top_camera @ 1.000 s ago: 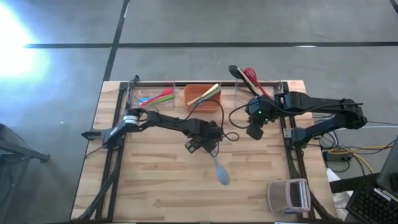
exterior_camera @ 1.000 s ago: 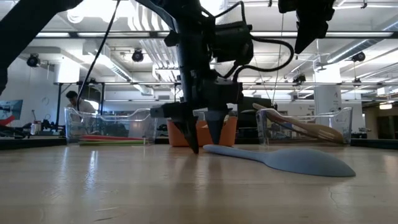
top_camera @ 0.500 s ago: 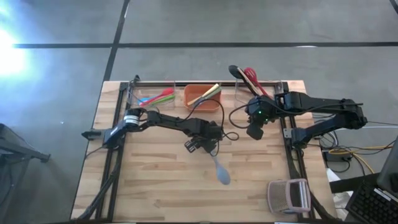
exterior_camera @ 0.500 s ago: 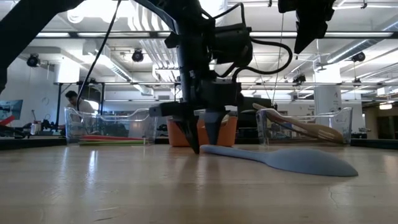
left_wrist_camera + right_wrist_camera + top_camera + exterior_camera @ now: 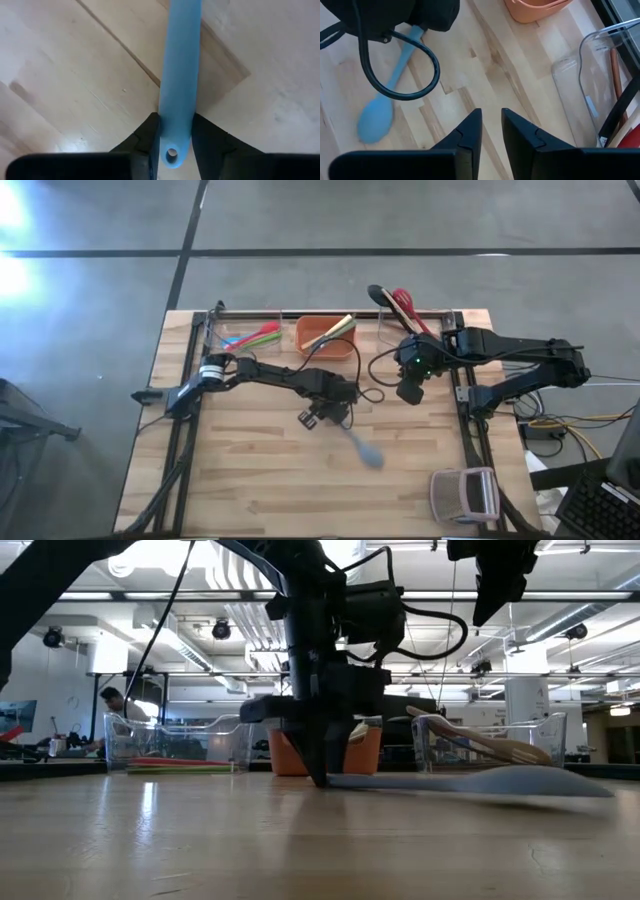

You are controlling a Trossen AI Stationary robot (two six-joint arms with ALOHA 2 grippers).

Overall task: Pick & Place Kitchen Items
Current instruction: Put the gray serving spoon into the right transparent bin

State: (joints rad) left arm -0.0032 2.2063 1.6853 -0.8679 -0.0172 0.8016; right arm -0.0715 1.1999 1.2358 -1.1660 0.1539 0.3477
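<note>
My left gripper needs to open and grip farther along the spoon's handle (image 5: 178, 90), because it holds the light blue spoon only by the end of its handle, at the hanging hole.
A light blue spoon (image 5: 365, 450) lies near the table's middle, its bowl toward the near right. My left gripper (image 5: 338, 424) points straight down over the spoon's handle end and is shut on it (image 5: 175, 145). In the low view the spoon (image 5: 480, 780) stretches level from the left gripper's fingers (image 5: 322, 775), low over the wood, with its bowl blurred. My right gripper (image 5: 410, 392) hangs high over the table's right half. Its fingers (image 5: 491, 130) stand a narrow gap apart with nothing between them. Other utensils sit in the bins at the far edge. My left gripper pinches the spoon's handle at its free end (image 5: 176, 132), just beside the hanging hole, between its two fingers. The fingers come from above, point down and lie across the handle. The spoon runs out level from the hold; I cannot tell whether its bowl (image 5: 560, 782) touches the table.
An orange bin (image 5: 325, 337) with pale wooden utensils stands at the far middle. Left of it is a clear bin (image 5: 240, 335) with red and green utensils, right of it a clear bin (image 5: 405, 310) with black and red ones. A grey object (image 5: 465, 495) sits near right.
My left gripper has shut on the spoon's handle end. The spoon has swung about that end: its bowl has gone toward the table's right edge and now shows blurred and a little higher in the low view. The handle end has stayed in place.
</note>
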